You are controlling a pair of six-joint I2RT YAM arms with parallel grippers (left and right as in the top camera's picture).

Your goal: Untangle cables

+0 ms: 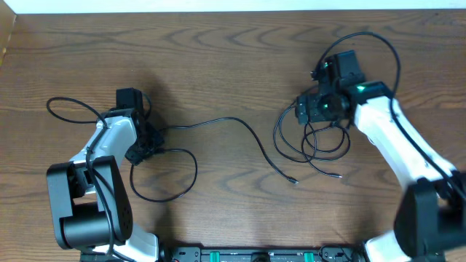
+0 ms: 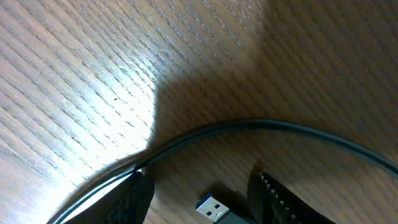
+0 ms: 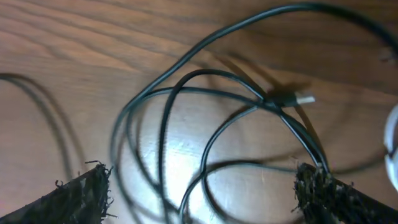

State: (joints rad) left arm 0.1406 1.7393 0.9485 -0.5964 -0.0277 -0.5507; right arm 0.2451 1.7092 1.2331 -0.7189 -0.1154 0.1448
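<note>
My right gripper will take the strands of cable (image 3: 264, 104) beside the small plug and lift the tangle away, because this plug lies across the crossing loops, beyond that gripper's fingers.
Black cables lie on the wooden table. One long cable (image 1: 233, 122) runs from a loop by my left gripper (image 1: 142, 151) and ends in a small plug (image 1: 294, 180) mid-table. In the left wrist view my left gripper (image 2: 200, 182) stands open with a silver USB plug (image 2: 211, 207) lying loose between its fingers, and a black strand (image 2: 280, 127) arcs in front. A tangle of black loops (image 1: 314, 142) lies under my right gripper (image 1: 302, 110). Seen from the right wrist, that gripper (image 3: 204, 174) is wide open above the crossing loops (image 3: 186, 124), and a small plug (image 3: 297, 99) lies among them.
The table's far edge (image 1: 218, 10) runs along the top of the overhead view. The arm bases and a black rail (image 1: 255, 255) sit at the near edge. A blurred white shape (image 3: 392, 143) shows at the right border of the right wrist view.
</note>
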